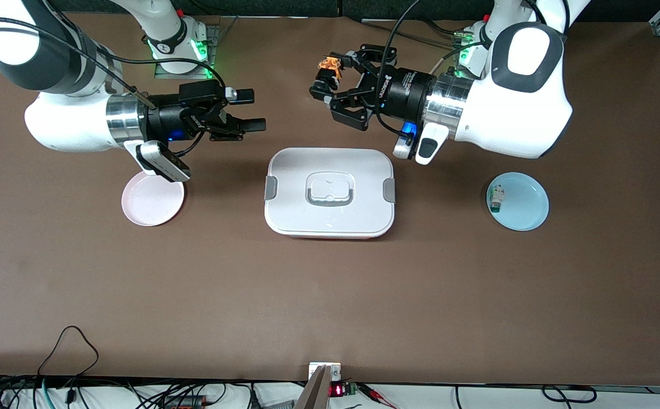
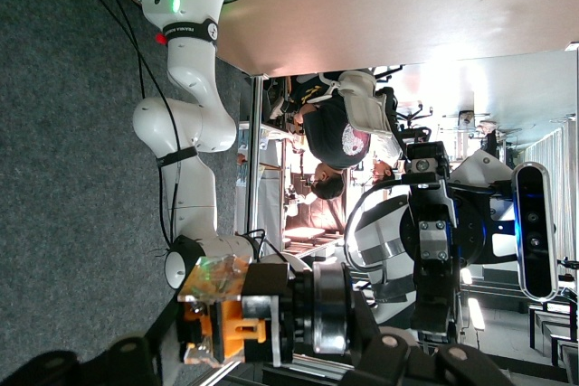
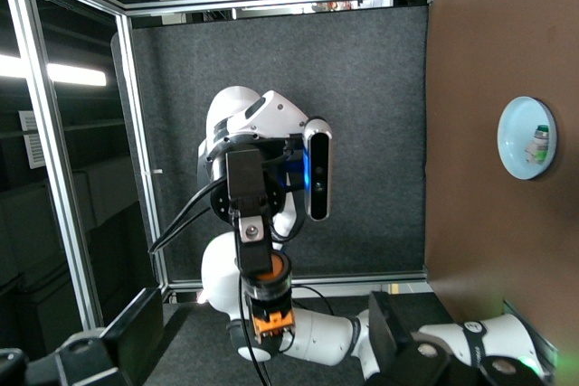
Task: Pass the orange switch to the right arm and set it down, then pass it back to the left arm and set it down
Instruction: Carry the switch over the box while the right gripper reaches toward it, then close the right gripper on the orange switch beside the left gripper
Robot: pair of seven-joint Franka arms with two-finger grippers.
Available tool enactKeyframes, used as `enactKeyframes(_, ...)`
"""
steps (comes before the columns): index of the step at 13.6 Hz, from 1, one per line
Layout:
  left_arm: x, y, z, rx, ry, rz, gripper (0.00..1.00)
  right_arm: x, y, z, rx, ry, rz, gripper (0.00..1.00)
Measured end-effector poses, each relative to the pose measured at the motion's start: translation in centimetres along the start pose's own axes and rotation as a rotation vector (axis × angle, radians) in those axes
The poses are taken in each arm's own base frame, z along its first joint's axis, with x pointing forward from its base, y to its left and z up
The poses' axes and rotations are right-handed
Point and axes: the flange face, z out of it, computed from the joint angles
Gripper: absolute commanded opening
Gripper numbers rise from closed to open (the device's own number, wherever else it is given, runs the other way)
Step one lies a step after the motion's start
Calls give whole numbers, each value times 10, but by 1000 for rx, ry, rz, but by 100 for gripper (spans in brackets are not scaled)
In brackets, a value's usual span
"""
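My right gripper is to close next on the black middle (image 1: 325, 77) (image 3: 271, 302) of the orange switch, between its orange cap and the orange part behind it.
The orange switch (image 1: 330, 67), black with orange parts, is up in the air with my left gripper (image 1: 325, 76) shut on it, over the bare table between the box (image 1: 330, 193) and the arm bases. The left wrist view shows the switch (image 2: 231, 323) close up, its black barrel lying crosswise. My right gripper (image 1: 253, 109) faces it at about the same height, open and empty, a short gap away. From the right wrist view the switch (image 3: 270, 296) hangs ahead of the right gripper, with its orange cap toward the camera. The white box lies shut under neither gripper.
A pink plate (image 1: 153, 199) sits beside the box toward the right arm's end, partly under that arm's wrist. A light blue plate (image 1: 526, 207) toward the left arm's end holds a small white-and-green part (image 1: 496, 197). Cables hang from both wrists.
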Motion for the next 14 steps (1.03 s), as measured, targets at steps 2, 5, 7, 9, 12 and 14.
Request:
enactKeyframes(2,0,0,-1,-1,0,-1,7,-6,1,25,-14,22,1,100)
enactKeyframes(5,1,1,-6,-9,0,-2,7,-19,0,64,0,58,19,100)
enactKeyframes(7,1,2,-8,-13,0,-4,7,-21,0,70,12,69,29,100)
enactKeyframes(9,2,2,-9,-13,0,-8,7,-22,0,72,13,69,30,100)
enactKeyframes(12,-1,4,-11,-18,-2,-7,7,-26,1,82,1,72,31,100)
enactKeyframes(14,-1,4,-12,-19,-3,-8,7,-31,2,92,-10,76,30,100)
